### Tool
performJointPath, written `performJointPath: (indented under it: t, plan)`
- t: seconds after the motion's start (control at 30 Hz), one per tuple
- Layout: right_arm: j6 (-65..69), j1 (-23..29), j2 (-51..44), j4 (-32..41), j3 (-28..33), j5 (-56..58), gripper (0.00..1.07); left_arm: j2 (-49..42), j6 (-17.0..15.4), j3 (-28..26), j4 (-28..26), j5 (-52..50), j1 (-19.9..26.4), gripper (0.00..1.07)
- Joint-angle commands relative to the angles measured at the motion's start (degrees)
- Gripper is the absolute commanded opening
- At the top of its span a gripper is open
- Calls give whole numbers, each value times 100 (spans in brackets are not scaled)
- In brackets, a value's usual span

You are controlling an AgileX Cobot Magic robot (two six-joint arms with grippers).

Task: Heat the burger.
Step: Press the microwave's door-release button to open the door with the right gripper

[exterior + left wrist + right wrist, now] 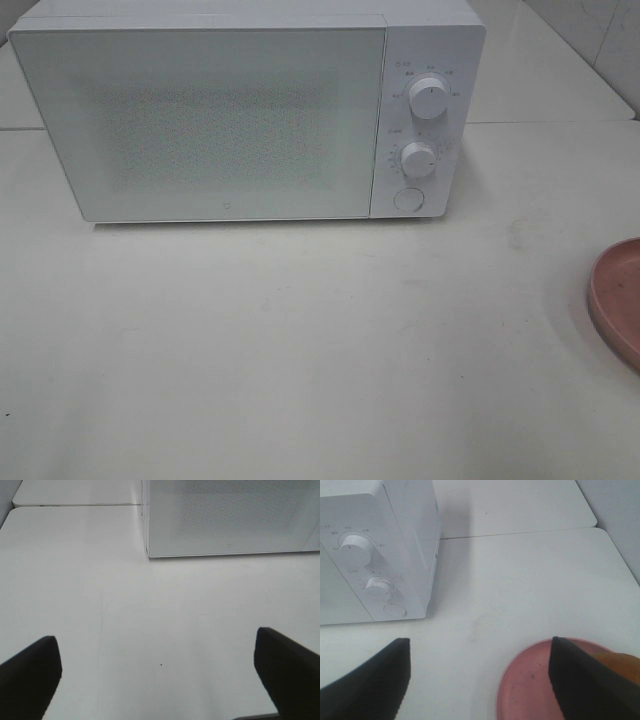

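Next, I move my right gripper to the microwave's round button [409, 200] [395, 610] below the knobs and close its empty fingers just in front of it, ready to press.
A white microwave [200, 120] stands at the back of the table with its door shut. It also shows in the left wrist view [230, 515] and the right wrist view [380, 545]. A pink plate [620, 295] lies at the right edge of the table. In the right wrist view, a golden-brown bit of the burger [619, 664] shows on the plate [530, 685], mostly hidden behind one finger. My right gripper [480, 680] is open above the plate's near side. My left gripper [160, 680] is open and empty over bare table in front of the microwave's left corner. Neither gripper shows in the exterior view.
The microwave's panel has two knobs [428, 98] [418, 160] and a round button [408, 199] on its right side. A seam between table tops [520, 532] runs behind the microwave. A wall [620, 520] rises at the far right.
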Motion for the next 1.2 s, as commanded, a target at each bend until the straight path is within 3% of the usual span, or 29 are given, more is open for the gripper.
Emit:
performJointPath:
  t: [0.03, 0.5, 0.7, 0.77, 0.87, 0.93, 1.03, 1.2]
  plan:
    - [-23, -29, 195, -17, -34, -372, 75, -120, -46, 23, -23, -29, -23, 100]
    - [-23, -29, 1398, -149, 86, -2315, 75, -120, -46, 23, -23, -29, -23, 100]
    - [-23, -29, 1868, -160, 596, -3718, 75, -120, -46, 23, -23, -29, -23, 100]
    - [-23, -29, 2172, -160, 997, -4715, 75, -120, -46, 23, -23, -29, -23, 100]
    - [-23, -29, 2229, -160, 1077, -4996, 75, -120, -46, 23, -23, -29, -23, 100]
    - [-40, -29, 2538, -109, 1438, -5907, 75, -120, -46, 23, -23, -29, -23, 100]
    - [-52, -11, 2595, -97, 1495, -6079, 75, -120, -46, 23, -23, -29, -23, 100]
    - [-670, 808, 3088, 676, 1776, -7042, 75, -120, -46, 23, -23, -29, -23, 100]
